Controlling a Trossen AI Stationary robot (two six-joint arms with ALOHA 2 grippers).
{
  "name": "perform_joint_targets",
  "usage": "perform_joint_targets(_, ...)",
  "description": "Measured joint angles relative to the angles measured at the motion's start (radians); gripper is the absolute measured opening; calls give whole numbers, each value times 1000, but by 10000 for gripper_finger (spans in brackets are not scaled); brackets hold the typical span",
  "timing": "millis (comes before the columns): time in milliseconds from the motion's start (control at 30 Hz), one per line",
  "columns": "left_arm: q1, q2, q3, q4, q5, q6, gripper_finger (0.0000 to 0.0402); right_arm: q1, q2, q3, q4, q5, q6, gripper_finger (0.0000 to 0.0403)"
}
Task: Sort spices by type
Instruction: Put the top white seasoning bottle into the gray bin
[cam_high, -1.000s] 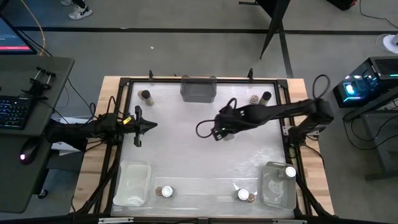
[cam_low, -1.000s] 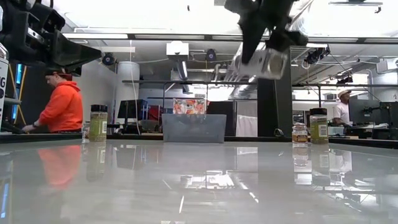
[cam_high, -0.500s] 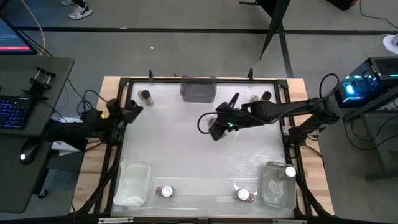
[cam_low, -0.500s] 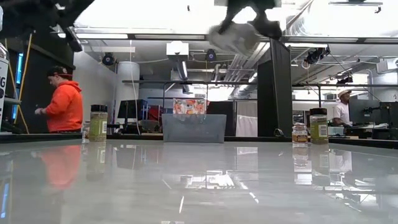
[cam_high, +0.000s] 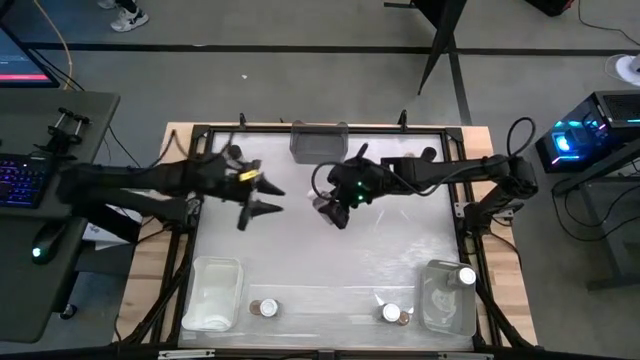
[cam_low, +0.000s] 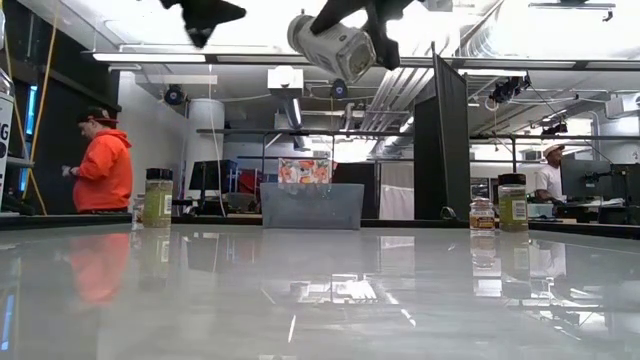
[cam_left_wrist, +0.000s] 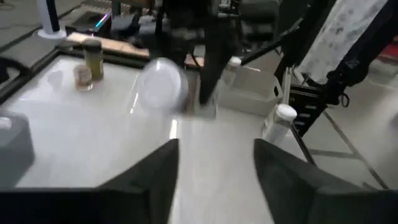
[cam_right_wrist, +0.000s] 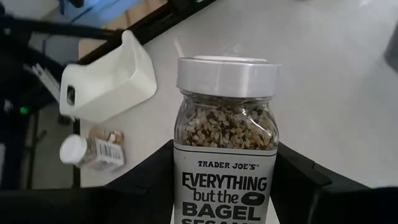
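Note:
Next, I close my left gripper on the white lid (cam_high: 319, 203) (cam_left_wrist: 163, 85) of the glass spice jar that my right gripper is holding up.
My right gripper (cam_high: 333, 207) is shut on a glass spice jar (cam_right_wrist: 227, 143) with a white lid, held high over the middle of the table. That same jar (cam_low: 330, 45) lies tilted in the low view. My left gripper (cam_high: 267, 198) hangs open a short way to its left, pointing at it, with nothing between its fingers. In the left wrist view the jar's lid (cam_left_wrist: 163, 92) faces my left gripper (cam_left_wrist: 214, 168). Other spice jars stand at the far left (cam_low: 158, 197), far right (cam_low: 512, 201) and near edge (cam_high: 263, 308). My right gripper pinches the jar's labelled glass body (cam_right_wrist: 186, 186) between its two fingers, below the lid. The jar is lifted clear of the table and tilted far over, its white lid (cam_low: 300, 30) toward the table's left.
A grey bin (cam_high: 319, 142) stands at the far edge, a white bin (cam_high: 213, 293) near left, a clear bin (cam_high: 447, 295) near right with a jar (cam_high: 466, 275) in it. More jars stand by the near edge (cam_high: 392, 313). A person in orange (cam_low: 100, 165) is beyond the table.
My left gripper has risen and swung from the table's left edge toward the middle, toward the held jar, and has opened. My right gripper has turned its wrist and shifted a little left and up, so the jar's lid now points toward the left arm.

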Motion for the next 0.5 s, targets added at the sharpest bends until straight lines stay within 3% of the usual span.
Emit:
perform_joint_targets(200, 0, 186, 134, -1, 99, 123, 284, 26, 7, 0, 3, 0, -130, 193)
perform_joint_targets(500, -5, 353, 182, 7, 98, 190, 294, 46, 34, -2, -34, 12, -217, 193)
